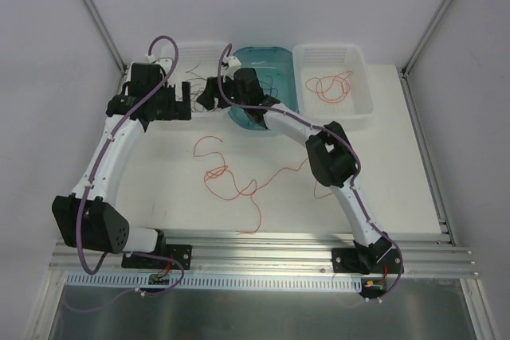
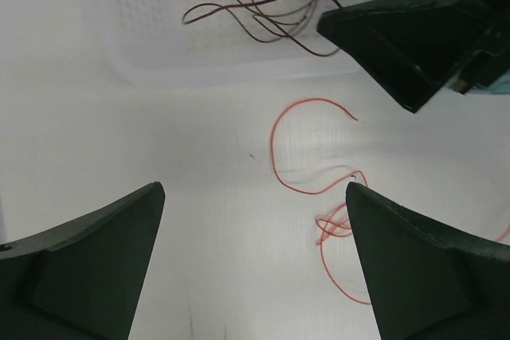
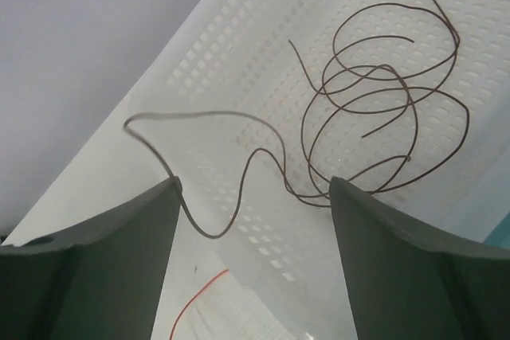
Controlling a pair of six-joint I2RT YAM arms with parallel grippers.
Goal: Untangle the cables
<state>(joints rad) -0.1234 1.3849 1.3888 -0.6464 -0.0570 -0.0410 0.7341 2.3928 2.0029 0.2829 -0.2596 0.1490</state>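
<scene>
Next, I move my left gripper next to the red-orange cable's bend [image 1: 206, 185] [image 2: 325, 264] on the near side of its small clump of loops, and close it there.
Red-orange cables [image 1: 231, 177] lie in a loose tangle on the white table, and also show under my left gripper [image 2: 311, 149]. Dark brown cables [image 3: 374, 93] lie curled in the back left white basket [image 1: 182, 52]. One brown strand hangs over the basket's rim and rests against my right gripper's left fingertip [image 3: 171, 185]. The right gripper [image 3: 255, 181] is open over that rim [image 1: 209, 95], gripping nothing. Beside it, my left gripper [image 2: 255, 189] hangs open and empty above the table [image 1: 182, 103]. Its view catches the brown cables [image 2: 263, 17] and the right gripper's fingers [image 2: 414, 45].
A teal bin [image 1: 267, 61] stands at the back centre, partly behind the right arm. A second white basket [image 1: 360, 101] at the back right holds red-orange cables [image 1: 328, 85]. White walls close in the left and right sides.
</scene>
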